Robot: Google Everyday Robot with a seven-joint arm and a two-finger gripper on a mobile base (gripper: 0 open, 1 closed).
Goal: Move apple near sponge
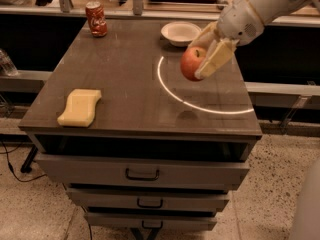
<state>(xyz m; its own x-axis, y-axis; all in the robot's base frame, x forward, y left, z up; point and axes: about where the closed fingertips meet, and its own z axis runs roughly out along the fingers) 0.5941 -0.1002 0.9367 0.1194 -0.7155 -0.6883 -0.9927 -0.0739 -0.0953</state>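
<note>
Next, I let go of the apple against the sponge's back corner [101, 92], on the side that faces the middle of the tabletop.
The red-orange apple [189, 62] is held in my gripper [202, 59], lifted clear above the right half of the dark tabletop [130, 84]; its shadow lies on the table below. The cream fingers [216, 59] are shut on the apple from both sides. The pale yellow sponge [80, 107] lies flat near the front left corner of the tabletop, far to the left of the apple and gripper.
A white bowl [180, 33] stands at the back of the table, just behind the gripper. A red soda can [96, 19] stands at the back left. A bright arc of reflected light [200, 105] crosses the right side. Drawers [142, 173] sit below the front edge.
</note>
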